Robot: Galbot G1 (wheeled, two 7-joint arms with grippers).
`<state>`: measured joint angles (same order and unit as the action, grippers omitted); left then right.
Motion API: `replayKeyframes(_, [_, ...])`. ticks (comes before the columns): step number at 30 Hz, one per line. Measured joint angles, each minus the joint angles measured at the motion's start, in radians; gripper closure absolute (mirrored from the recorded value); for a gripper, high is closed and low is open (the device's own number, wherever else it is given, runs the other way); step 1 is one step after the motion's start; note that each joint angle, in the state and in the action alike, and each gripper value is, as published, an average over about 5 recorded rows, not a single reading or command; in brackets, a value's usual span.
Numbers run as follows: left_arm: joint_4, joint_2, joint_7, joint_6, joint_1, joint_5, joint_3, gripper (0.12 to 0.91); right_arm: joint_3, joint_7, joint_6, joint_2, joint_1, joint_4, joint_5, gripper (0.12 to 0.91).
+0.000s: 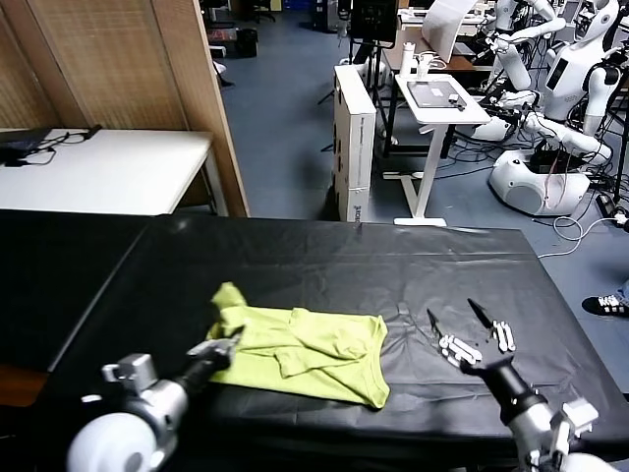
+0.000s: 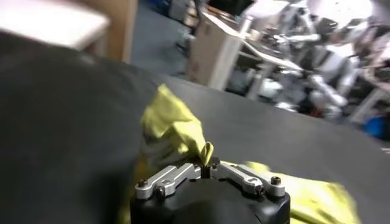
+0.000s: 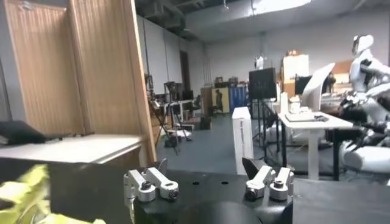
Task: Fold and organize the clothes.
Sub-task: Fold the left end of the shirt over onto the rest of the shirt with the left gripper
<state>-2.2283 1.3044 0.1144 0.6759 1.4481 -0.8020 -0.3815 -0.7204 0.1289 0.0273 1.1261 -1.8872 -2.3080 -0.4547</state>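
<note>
The robot's left gripper should release the T-shirt's pinched edge on top of the shirt's end point(image 1: 364, 360) point(image 2: 337, 209) nearest the right gripper.
The clothes point(image 1: 305, 354) are one lime yellow-green T-shirt, lying crumpled and partly folded on the black table point(image 1: 324, 256), near its front edge. My left gripper point(image 1: 228, 342) is shut on the shirt's left edge, and a pinched fold rises from its jaws in the left wrist view point(image 2: 206, 163). A raised flap of the shirt point(image 2: 173, 125) stands just beyond it. My right gripper point(image 1: 462, 320) hovers open to the right of the shirt, apart from it, with nothing between its fingers point(image 3: 206, 165).
A white table point(image 1: 108, 167) stands beyond the black table at the back left, next to a wooden partition point(image 1: 147, 69). A white box point(image 1: 354, 138), a small desk point(image 1: 442, 103) and other robots point(image 1: 560, 108) are across the aisle.
</note>
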Motion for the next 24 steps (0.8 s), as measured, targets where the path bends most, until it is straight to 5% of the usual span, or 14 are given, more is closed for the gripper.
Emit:
replayKeyframes(10, [0.062, -0.009, -0.018, -0.005, -0.075, -0.005, 0.156, 0.853, 0.001, 0.002, 0.001, 0.009, -0.031, -0.012, 0.011, 0.118])
replayKeyframes(24, [0.129, 0.027, -0.02, -0.006, -0.134, 0.003, 0.241, 0.853, 0.008, 0.001, -0.003, 0.01, -0.029, -0.006, 0.017, 0.118])
